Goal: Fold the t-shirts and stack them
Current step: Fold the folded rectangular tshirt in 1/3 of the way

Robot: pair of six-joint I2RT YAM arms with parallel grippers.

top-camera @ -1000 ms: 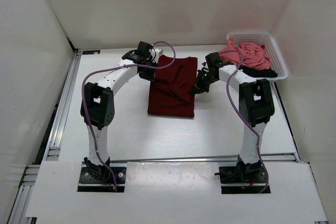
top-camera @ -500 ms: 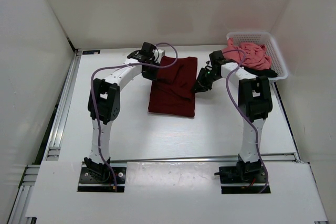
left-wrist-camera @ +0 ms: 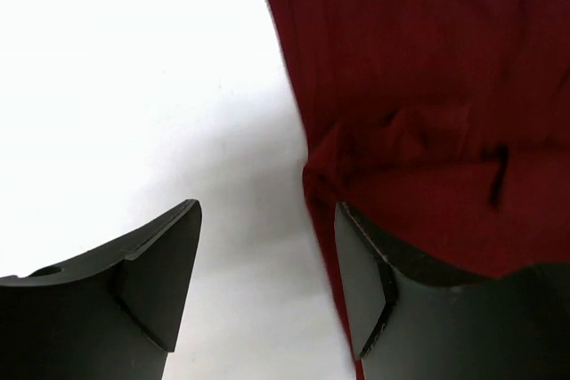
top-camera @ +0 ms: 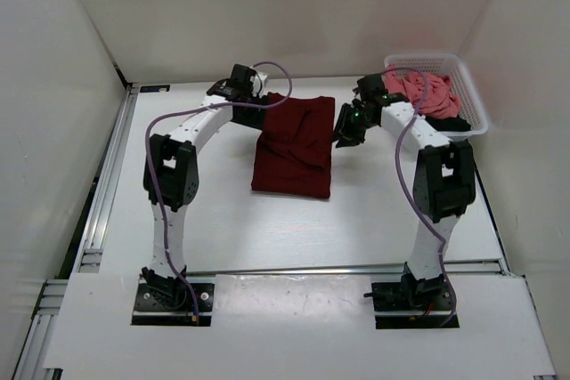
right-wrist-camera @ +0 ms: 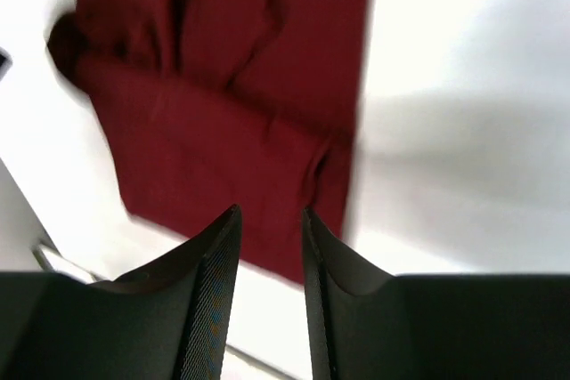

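I will next close my left gripper on the dark maroon t-shirt's near corner [top-camera: 255, 188], away from the white mesh basket.
A dark maroon t-shirt [top-camera: 294, 144] lies folded into a tall rectangle on the white table. My left gripper [top-camera: 263, 111] hovers at its far left corner. In the left wrist view that gripper [left-wrist-camera: 267, 255] is open, with its right finger [left-wrist-camera: 370, 287] over the maroon shirt's [left-wrist-camera: 427, 86] edge and nothing between the jaws. My right gripper [top-camera: 347, 131] is just off the shirt's far right edge. In the right wrist view it [right-wrist-camera: 270, 246] is open a little and empty, above the maroon shirt [right-wrist-camera: 232, 131]. A salmon pink t-shirt [top-camera: 419, 88] and a black t-shirt [top-camera: 448, 120] lie bunched in the basket.
A white mesh basket [top-camera: 426, 59] stands at the far right corner, close behind my right arm. White walls enclose the table at the back and on both sides. A metal rail [top-camera: 107, 184] runs along the left edge.
Both grippers have opened and let go of the maroon shirt. The right gripper has drawn back toward the far right, and the shirt now lies flatter.
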